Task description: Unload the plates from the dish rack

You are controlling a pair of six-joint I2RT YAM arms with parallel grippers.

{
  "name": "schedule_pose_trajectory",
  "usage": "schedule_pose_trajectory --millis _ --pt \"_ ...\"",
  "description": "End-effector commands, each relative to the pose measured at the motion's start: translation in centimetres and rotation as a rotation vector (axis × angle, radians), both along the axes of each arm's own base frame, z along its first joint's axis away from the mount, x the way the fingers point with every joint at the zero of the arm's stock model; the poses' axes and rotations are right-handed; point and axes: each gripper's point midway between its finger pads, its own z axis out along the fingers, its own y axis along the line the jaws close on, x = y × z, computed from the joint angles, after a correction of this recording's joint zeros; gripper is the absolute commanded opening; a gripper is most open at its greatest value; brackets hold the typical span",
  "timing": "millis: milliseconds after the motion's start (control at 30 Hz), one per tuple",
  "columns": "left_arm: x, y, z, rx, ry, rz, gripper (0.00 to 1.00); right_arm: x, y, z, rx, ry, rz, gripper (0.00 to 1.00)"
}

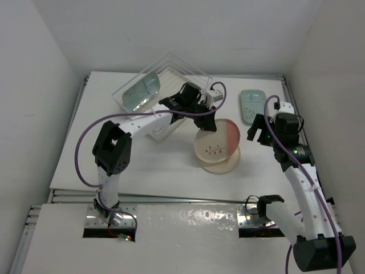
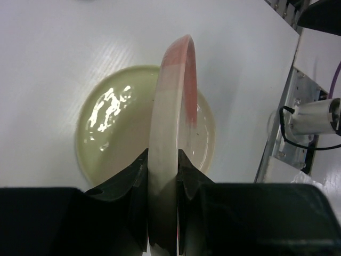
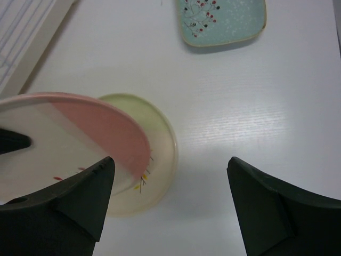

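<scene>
The robot's left gripper should release the round cream-and-pink plate on top of the round cream-yellow plate (image 1: pixel 214 150) (image 2: pixel 141 143). The cream-and-pink plate is now tilted over that plate.
My left gripper (image 1: pixel 204 121) is shut on the rim of the round cream-and-pink plate (image 1: pixel 218 142) and holds it tilted over the round cream-yellow plate (image 1: pixel 223 167), which lies flat on the table. In the left wrist view the held plate (image 2: pixel 173 106) stands edge-on between my fingers above the yellow plate (image 2: pixel 106 122). My right gripper (image 1: pixel 258 130) is open and empty, just right of both plates. One mint-green plate (image 1: pixel 252 105) lies on the table at the far right. Another (image 1: pixel 142 91) leans inside the clear dish rack (image 1: pixel 177 68).
The right wrist view shows the pink plate (image 3: pixel 80 133), the yellow plate (image 3: pixel 160 154), the mint plate (image 3: pixel 224 21) and a rack corner (image 3: pixel 21 37). White walls close in the table on the left, back and right. A metal rail runs along the near edge.
</scene>
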Motion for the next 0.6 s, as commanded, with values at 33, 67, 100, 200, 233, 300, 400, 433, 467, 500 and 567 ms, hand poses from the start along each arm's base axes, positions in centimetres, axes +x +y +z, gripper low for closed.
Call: schedule_pose_trajectory --millis 33,67,100,200,233,300,400,433,467,500,567 --pt "-0.8 -3.1 4.0 -0.196 -0.053 -0.094 0.0 -0.9 0.2 -1.1 0.006 0.045 0.016 0.85" --pt "-0.8 -3.2 3.6 -0.195 -0.051 -0.098 0.0 -1.0 0.3 -1.3 0.009 0.055 0.019 0.85" --pt "-0.9 -3.5 3.4 -0.212 -0.047 -0.109 0.0 -1.1 0.5 -1.4 0.023 0.061 0.022 0.84" --pt "-1.8 -3.7 2.6 -0.247 0.001 -0.139 0.0 -1.4 0.8 -1.7 0.046 0.077 0.021 0.84" --pt "-1.9 -3.9 2.3 -0.266 0.004 -0.144 0.0 -1.5 0.9 -1.7 0.053 0.077 0.02 0.84" --pt "-1.9 -4.3 2.9 -0.313 -0.004 -0.148 0.0 -1.7 0.9 -1.7 0.071 0.089 0.004 0.84" --pt "-1.7 -4.3 1.4 -0.296 0.015 -0.139 0.01 -2.1 1.4 -1.5 0.083 0.112 0.025 0.84" --pt "-1.7 -4.3 0.9 -0.29 0.019 -0.14 0.02 -1.9 1.4 -1.2 0.082 0.106 0.029 0.84" --pt "-1.4 -4.3 0.6 -0.283 0.017 -0.129 0.03 -2.1 1.4 -1.0 0.081 0.117 0.029 0.84" --pt "-1.3 -4.3 -0.4 -0.274 0.028 -0.117 0.04 -2.1 1.4 -0.8 0.079 0.12 0.032 0.84" --pt "-1.0 -4.4 -0.9 -0.269 0.031 -0.106 0.04 -2.2 1.4 -0.6 0.077 0.123 0.037 0.84"
